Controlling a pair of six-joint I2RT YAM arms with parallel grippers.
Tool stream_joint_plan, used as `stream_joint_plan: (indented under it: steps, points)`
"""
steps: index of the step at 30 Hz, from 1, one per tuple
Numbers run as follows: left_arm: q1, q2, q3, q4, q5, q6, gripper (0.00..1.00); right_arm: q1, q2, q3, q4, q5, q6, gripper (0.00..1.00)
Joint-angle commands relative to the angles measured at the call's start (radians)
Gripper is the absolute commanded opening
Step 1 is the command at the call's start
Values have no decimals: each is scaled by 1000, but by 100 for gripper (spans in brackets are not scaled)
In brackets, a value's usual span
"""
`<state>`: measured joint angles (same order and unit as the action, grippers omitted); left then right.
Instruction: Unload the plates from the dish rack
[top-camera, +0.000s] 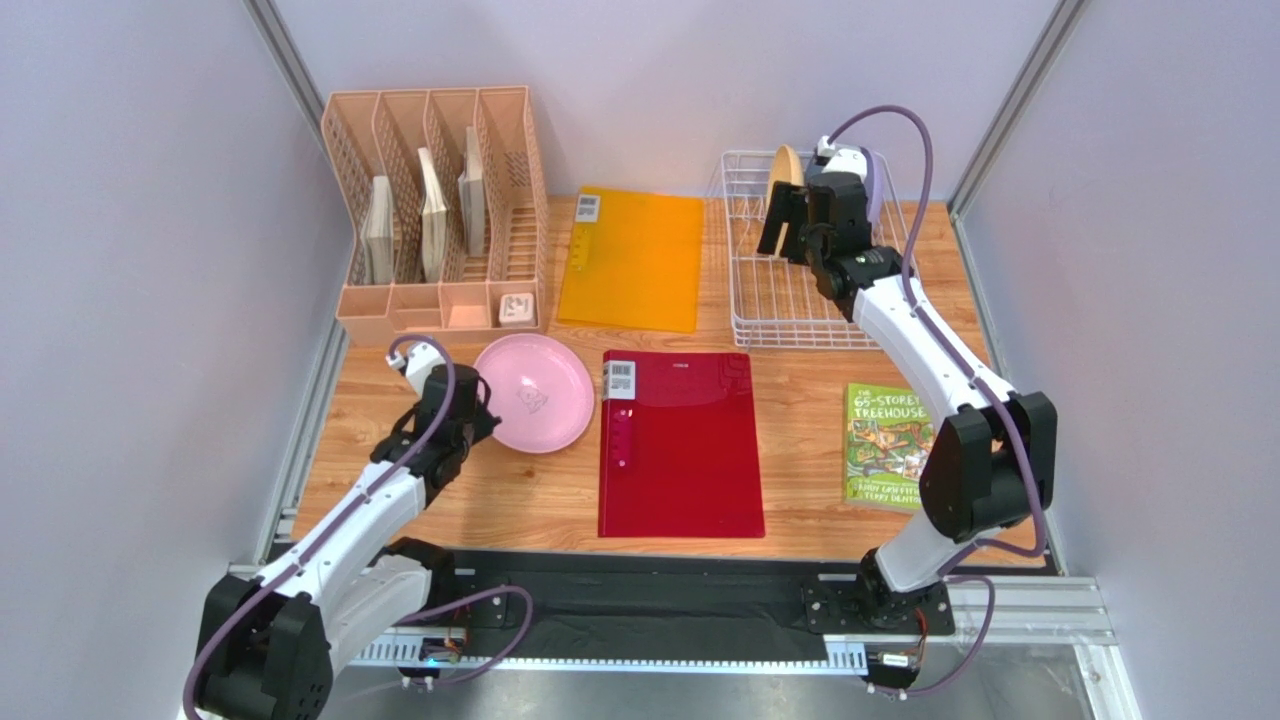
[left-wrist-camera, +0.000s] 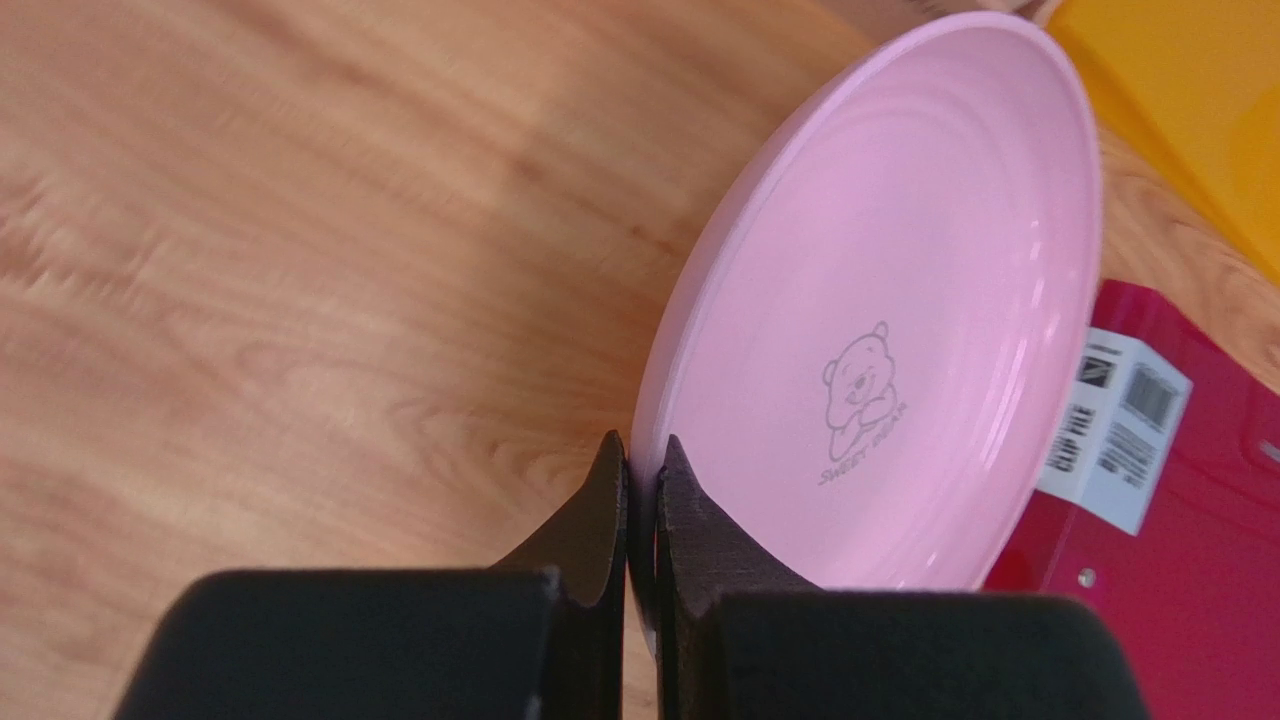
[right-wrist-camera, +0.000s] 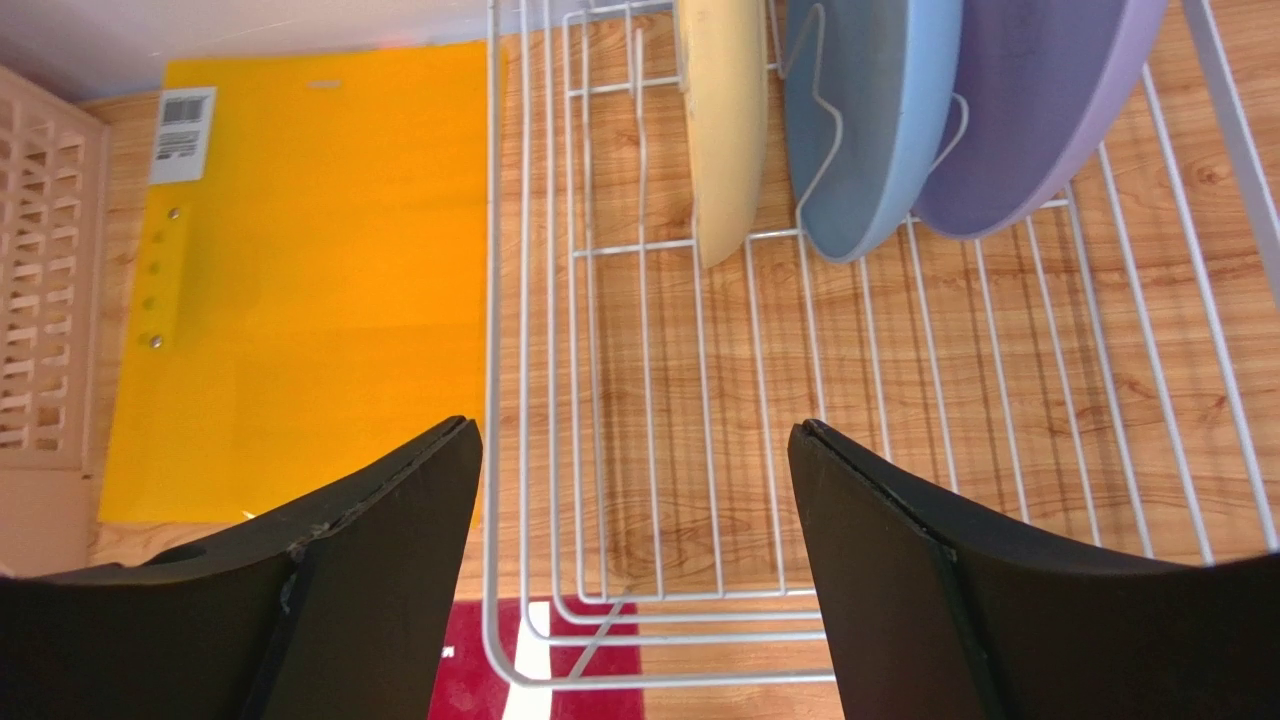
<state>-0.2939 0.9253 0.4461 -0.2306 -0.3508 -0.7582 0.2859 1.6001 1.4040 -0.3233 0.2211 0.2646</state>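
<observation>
Next, my right gripper grabs the yellow plate's near rim (top-camera: 780, 176) (right-wrist-camera: 727, 195), where the plate stands upright next to the light blue plate in the dish rack.
The pink plate (top-camera: 537, 390) is held tilted above the table left of centre, with a bear mark at its centre (left-wrist-camera: 902, 300). My left gripper (top-camera: 478, 413) is shut on its near-left rim, one finger on each side (left-wrist-camera: 643, 450). The white wire dish rack (top-camera: 766, 308) stands at the back right. The yellow plate (right-wrist-camera: 724, 120), light blue plate (right-wrist-camera: 872, 120) and lavender plate (right-wrist-camera: 1037, 105) stand upright in its far end. My right gripper (top-camera: 781, 225) hovers over the rack, open and empty (right-wrist-camera: 639, 435), short of the yellow plate. In the top view only the yellow plate's edge (top-camera: 783, 168) shows.
A peach slotted organizer (top-camera: 436, 210) stands at the back left. A yellow folder (top-camera: 631, 258) lies between it and the rack. A red folder (top-camera: 679, 443) lies at the centre, just right of the pink plate. A green book (top-camera: 890, 446) lies at the right.
</observation>
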Motion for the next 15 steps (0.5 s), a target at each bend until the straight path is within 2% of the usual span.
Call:
stream_joint_plan:
  steps: [1, 13, 15]
  points:
    - [-1, -40, -14, -84, -82, -122, 0, -33, 52, 78, -33, 47, -25, 81]
    - [-1, -52, -90, -147, -79, -228, 0, -110, 257, 277, -45, 83, -67, 81]
    - [-1, -51, -99, -121, -57, -222, 10, -110, 290, 317, -59, 70, -87, 81]
